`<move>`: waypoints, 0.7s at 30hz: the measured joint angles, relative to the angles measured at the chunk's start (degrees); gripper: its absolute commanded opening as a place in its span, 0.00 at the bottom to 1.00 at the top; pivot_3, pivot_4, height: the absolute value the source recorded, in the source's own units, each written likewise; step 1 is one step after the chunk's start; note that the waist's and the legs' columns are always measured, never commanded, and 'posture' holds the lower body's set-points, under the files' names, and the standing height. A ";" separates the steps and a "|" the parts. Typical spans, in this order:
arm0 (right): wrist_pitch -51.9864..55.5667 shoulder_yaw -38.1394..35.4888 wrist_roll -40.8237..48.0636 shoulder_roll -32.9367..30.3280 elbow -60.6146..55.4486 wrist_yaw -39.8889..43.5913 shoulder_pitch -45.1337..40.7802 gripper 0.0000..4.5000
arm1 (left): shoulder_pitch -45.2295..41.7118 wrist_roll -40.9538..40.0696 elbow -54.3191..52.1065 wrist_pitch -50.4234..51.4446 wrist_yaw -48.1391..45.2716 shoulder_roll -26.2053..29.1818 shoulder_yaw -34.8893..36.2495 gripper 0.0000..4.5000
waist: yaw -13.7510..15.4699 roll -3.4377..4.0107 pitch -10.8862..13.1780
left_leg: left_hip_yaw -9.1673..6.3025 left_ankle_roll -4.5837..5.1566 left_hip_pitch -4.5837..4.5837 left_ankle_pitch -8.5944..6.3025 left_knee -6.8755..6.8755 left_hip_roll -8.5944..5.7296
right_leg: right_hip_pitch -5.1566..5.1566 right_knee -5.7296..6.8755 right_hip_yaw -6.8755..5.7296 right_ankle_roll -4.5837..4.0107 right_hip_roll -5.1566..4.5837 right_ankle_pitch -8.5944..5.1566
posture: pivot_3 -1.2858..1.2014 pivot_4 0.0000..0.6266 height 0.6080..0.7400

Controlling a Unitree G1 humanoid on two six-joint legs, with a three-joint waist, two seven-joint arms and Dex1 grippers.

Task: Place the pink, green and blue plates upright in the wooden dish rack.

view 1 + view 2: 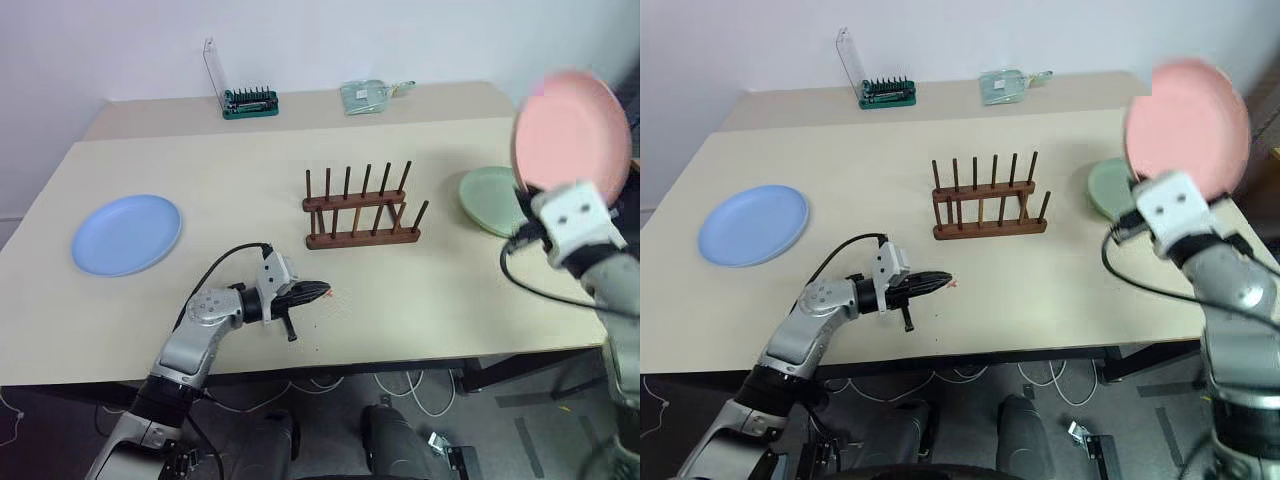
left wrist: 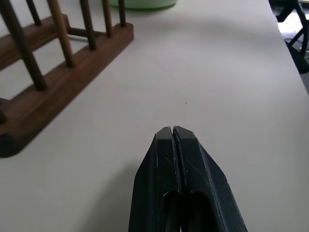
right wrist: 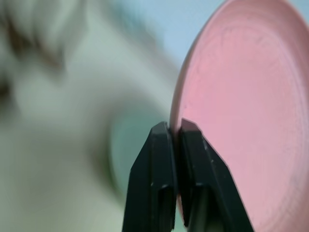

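The pink plate will leave my right gripper in the dish rack's end slot (image 1: 409,223) nearest the green plate.
My right gripper (image 3: 174,126) is shut on the rim of the pink plate (image 1: 570,135), holding it upright in the air at the table's right end. The green plate (image 1: 488,200) lies flat on the table below it, partly hidden by the pink one. The wooden dish rack (image 1: 360,208) stands empty at mid-table. The blue plate (image 1: 127,234) lies flat at the left. My left gripper (image 1: 322,291) is shut on nothing, low over the table in front of the rack, pointing right.
A green-based tool holder (image 1: 248,100) with a clear cover and a clear packet (image 1: 368,95) sit on the far strip of the table (image 1: 440,290). Cables hang below the front edge.
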 measured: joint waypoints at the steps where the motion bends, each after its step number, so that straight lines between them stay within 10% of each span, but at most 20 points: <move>1: 1.73 1.12 3.77 1.24 -0.91 1.10 -2.79 0.00 | 0.26 -0.01 0.08 -0.08 0.26 0.35 0.74 0.00 | 0.24 -0.06 0.03 | -0.07 0.00 -0.03 0.00 -0.01 -0.02 | -0.01 0.00 -0.03 -0.05 -0.01 0.10 | 0.52 0.24 1.00; 10: 15.38 3.17 24.57 9.85 6.11 3.99 -20.45 0.00 | 5.26 0.00 -1.85 -0.20 2.79 3.66 5.51 0.00 | 0.74 -0.14 0.16 | -0.14 -0.01 -0.72 0.01 0.16 -0.09 | -0.62 0.00 -0.04 -0.21 -0.07 0.29 | 0.52 0.24 1.00; 21: 24.39 -2.13 40.50 9.68 13.69 6.90 -21.52 0.00 | 6.93 -0.11 -6.13 0.67 4.53 3.79 6.42 0.00 | 1.22 -0.13 0.16 | -0.10 -0.01 -0.79 0.01 0.14 -0.10 | -0.72 0.05 -0.09 -0.21 -0.05 0.29 | 0.52 0.24 1.00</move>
